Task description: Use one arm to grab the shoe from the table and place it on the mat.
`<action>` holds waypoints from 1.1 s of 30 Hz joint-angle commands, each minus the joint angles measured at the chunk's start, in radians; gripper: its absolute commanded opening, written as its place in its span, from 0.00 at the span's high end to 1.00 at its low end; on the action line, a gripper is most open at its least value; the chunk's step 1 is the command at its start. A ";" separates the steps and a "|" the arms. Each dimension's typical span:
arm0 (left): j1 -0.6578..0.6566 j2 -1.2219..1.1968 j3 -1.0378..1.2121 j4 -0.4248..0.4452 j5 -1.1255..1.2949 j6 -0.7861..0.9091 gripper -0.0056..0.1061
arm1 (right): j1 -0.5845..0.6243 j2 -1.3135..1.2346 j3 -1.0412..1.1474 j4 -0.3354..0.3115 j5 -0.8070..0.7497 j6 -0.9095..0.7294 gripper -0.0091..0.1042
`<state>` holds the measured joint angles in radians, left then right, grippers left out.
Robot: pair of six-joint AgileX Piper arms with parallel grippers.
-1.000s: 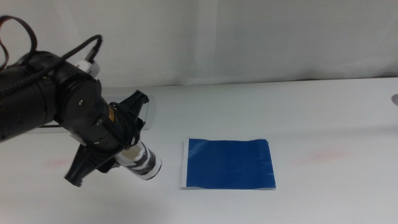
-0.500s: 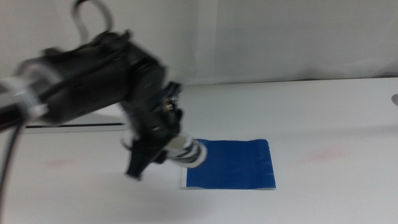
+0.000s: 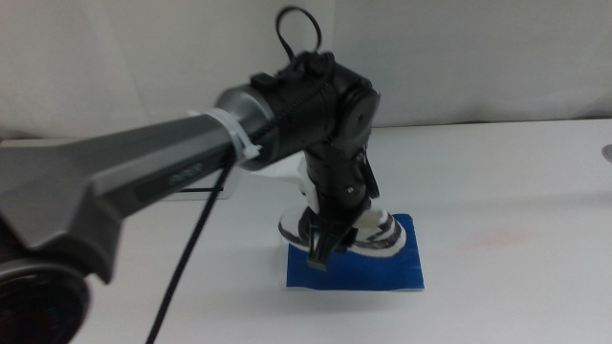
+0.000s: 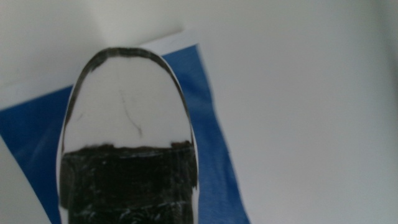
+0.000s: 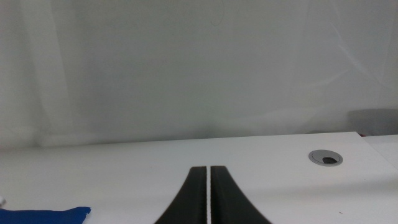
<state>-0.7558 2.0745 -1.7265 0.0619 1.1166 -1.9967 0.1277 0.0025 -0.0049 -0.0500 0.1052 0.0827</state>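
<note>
Next, my left gripper lets go of the shoe on the middle of the dark-blue mat [image 3: 360, 249].
The left arm reaches in from the left, and its gripper [image 3: 333, 227] is shut on the shoe [image 3: 375, 235], a small white sneaker with black panels. The shoe hangs over the middle of the dark-blue mat [image 3: 402, 269], spanning most of its width. In the left wrist view the shoe's white toe and black band [image 4: 124, 118] fill only the lower left part of the picture and hide the jaws, with the mat [image 4: 214, 134] beneath. The right gripper [image 5: 208, 180] waits off to the right, shut and holding nothing; a corner of the mat [image 5: 53, 215] shows in its view.
The white table [image 3: 507, 191] stretches right of the mat. A round grey grommet [image 5: 324, 157] sits in the table near its back right edge. A pale wall stands behind the table. The left arm's thick body [image 3: 143, 191] covers the left side.
The left arm has swung right with the shoe, from the table left of the mat to over the mat. The right arm has not moved.
</note>
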 commanded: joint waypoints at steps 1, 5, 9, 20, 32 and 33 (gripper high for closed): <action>-0.003 0.026 -0.018 -0.026 0.019 -0.030 0.98 | 0.001 -0.035 0.041 -0.007 -0.006 -0.004 0.94; -0.003 0.050 -0.018 -0.043 0.010 -0.065 0.98 | 0.001 -0.035 0.041 -0.007 -0.006 -0.004 0.94; -0.003 0.062 -0.018 -0.043 -0.021 -0.080 0.98 | 0.001 -0.035 0.041 -0.007 -0.006 -0.004 0.94; -0.003 0.101 -0.018 -0.034 -0.069 -0.089 0.98 | 0.001 -0.035 0.041 -0.007 -0.006 -0.004 0.94; -0.003 0.133 -0.018 -0.017 -0.100 -0.089 0.98 | 0.001 -0.035 0.041 -0.007 -0.006 -0.004 0.94; -0.003 0.133 -0.018 -0.017 -0.100 -0.089 0.98 | 0.001 -0.035 0.041 -0.007 -0.006 -0.004 0.94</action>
<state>-0.7558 2.2041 -1.7383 0.0408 1.0148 -2.0700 0.1277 0.0025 -0.0049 -0.0500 0.1052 0.0834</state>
